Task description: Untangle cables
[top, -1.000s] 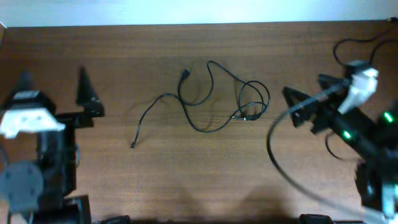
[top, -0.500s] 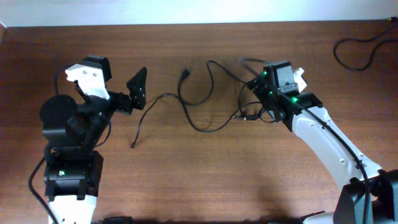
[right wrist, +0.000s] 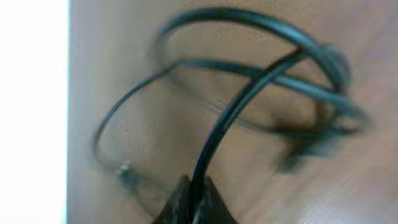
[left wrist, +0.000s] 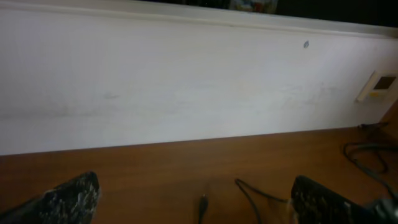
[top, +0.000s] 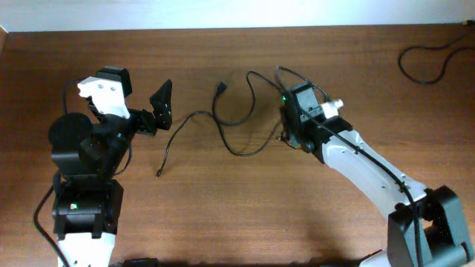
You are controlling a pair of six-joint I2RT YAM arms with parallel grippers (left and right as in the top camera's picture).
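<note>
Next, I lay the black cable on the bare table (top: pixel 443 120) just in front of the separate cord with my right gripper.
The cables (top: pixel 236 126) are thin black cords across the middle of the brown table, with one plug (top: pixel 220 88) at the back and another end (top: pixel 159 173) at the front left. My right gripper (top: pixel 286 130) is down at the coiled part on the right; its wrist body hides the fingers from above. In the right wrist view that gripper (right wrist: pixel 194 193) is shut on one black strand, and blurred loops of cable (right wrist: pixel 261 68) lie beyond it. My left gripper (top: pixel 160 104) is open, left of the cords, with nothing between its fingers (left wrist: pixel 68 199). The plug (left wrist: pixel 203 203) shows ahead of it.
A separate black cord (top: pixel 427 63) lies at the table's back right corner. A white wall (left wrist: pixel 186 81) with a small wall plate (left wrist: pixel 379 85) runs behind the table's far edge.
The right arm has swung left from the table's side over the coil, and its jaws have shut on a strand. The left arm came in earlier and has barely moved since.
</note>
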